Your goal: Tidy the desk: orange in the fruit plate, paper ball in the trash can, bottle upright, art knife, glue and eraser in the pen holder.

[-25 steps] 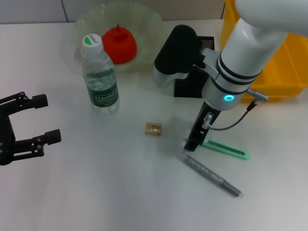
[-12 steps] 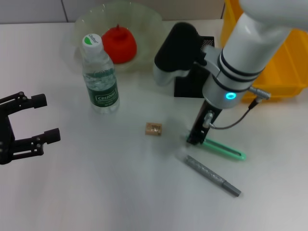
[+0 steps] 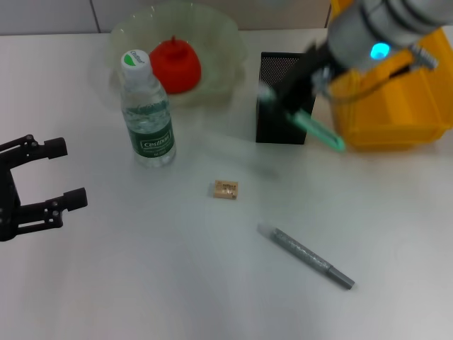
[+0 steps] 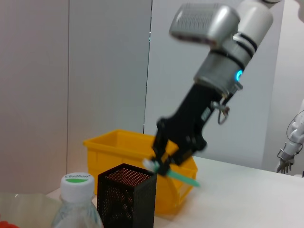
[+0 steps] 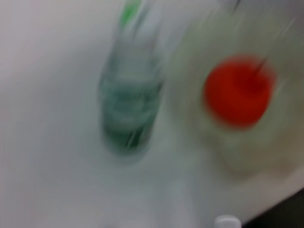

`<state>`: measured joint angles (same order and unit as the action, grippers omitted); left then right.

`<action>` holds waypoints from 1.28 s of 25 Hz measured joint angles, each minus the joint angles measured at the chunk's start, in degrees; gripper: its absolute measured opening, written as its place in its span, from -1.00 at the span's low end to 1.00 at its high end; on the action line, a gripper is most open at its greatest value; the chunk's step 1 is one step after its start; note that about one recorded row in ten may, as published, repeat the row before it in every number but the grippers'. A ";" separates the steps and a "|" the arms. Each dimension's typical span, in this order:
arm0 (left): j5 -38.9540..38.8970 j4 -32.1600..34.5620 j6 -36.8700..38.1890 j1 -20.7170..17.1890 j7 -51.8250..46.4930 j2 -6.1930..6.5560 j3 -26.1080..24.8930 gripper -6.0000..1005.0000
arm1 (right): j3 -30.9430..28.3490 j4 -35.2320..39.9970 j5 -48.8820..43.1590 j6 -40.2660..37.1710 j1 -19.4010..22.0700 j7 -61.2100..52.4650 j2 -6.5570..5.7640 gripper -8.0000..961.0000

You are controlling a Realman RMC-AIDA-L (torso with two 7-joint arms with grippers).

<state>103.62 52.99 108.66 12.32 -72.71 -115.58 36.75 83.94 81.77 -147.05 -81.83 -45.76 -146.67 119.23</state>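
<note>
The robot's right gripper needs to release the green art knife inside the black mesh pen holder (image 3: 272, 71), with the knife leaning toward the fruit plate.
My right gripper (image 3: 289, 105) is shut on the green art knife (image 3: 320, 132) and holds it tilted in the air, just over the black mesh pen holder (image 3: 272, 78). The left wrist view shows the same: the right gripper (image 4: 165, 160), the knife (image 4: 184, 177) and the pen holder (image 4: 124, 194). The bottle (image 3: 146, 110) stands upright. The orange (image 3: 175, 65) lies in the clear fruit plate (image 3: 219, 35). The small tan eraser (image 3: 226, 189) and a grey pen-shaped stick (image 3: 306, 256) lie on the desk. My left gripper (image 3: 53, 176) is open and idle at the left edge. No paper ball is in view.
A yellow bin (image 3: 400, 99) stands right of the pen holder, and also shows in the left wrist view (image 4: 121, 142). The right wrist view is blurred and shows the bottle (image 5: 130, 109) and the orange (image 5: 237, 92).
My right gripper closed on the green art knife on the desk, lifted it and carried it back and up to the pen holder. The left arm has not moved.
</note>
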 joint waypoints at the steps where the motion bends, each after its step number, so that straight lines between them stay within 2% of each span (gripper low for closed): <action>1: 0.00 0.00 0.00 0.09 0.01 0.01 -0.01 0.64 | 0.00 0.00 0.00 0.00 0.00 0.00 0.00 -0.63; 3: 0.00 0.01 0.00 0.13 0.01 0.01 -0.01 0.64 | -0.93 3.98 3.30 5.00 3.63 2.29 0.11 -0.63; 4: 0.00 0.01 0.00 0.13 0.01 0.01 -0.01 0.64 | -0.93 3.98 3.30 5.00 3.63 2.29 0.11 -0.63; 5: 0.00 0.01 0.00 0.14 0.02 0.00 -0.05 0.64 | -1.08 5.18 6.38 9.36 5.91 4.76 0.11 -0.63; 6: 0.00 0.02 -0.03 0.15 0.02 -0.02 -0.20 0.64 | -1.08 5.18 6.38 9.36 5.91 4.76 0.11 -0.63; 8: 0.00 0.01 -0.07 0.16 0.03 -0.03 -0.29 0.64 | -0.83 4.88 10.60 15.85 8.93 9.62 0.14 -0.63; 9: 0.00 0.01 -0.10 0.16 0.02 -0.05 -0.39 0.64 | -0.83 4.88 10.60 15.85 8.93 9.62 0.14 -0.62; 13: 0.00 -0.05 -0.13 0.14 0.01 -0.14 -0.55 0.64 | -0.64 1.29 16.43 23.62 11.37 17.70 0.17 -0.61; 18: 0.00 -0.38 -0.13 0.07 -0.12 -0.21 -0.63 0.64 | -0.64 -4.82 21.75 28.18 11.74 24.33 0.13 -0.59; 23: 0.00 -0.69 -0.13 0.15 -0.54 -0.26 -0.63 0.64 | -0.52 -9.16 22.26 30.73 11.64 27.43 0.13 -0.57; 32: 0.00 -0.78 -0.12 0.13 -0.59 -0.26 -0.63 0.64 | -3.04 -10.90 23.06 29.62 11.64 27.71 -0.03 -0.54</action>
<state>103.62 52.21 108.54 12.45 -73.30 -115.84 36.12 80.90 70.87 -123.99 -52.21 -34.12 -118.95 119.20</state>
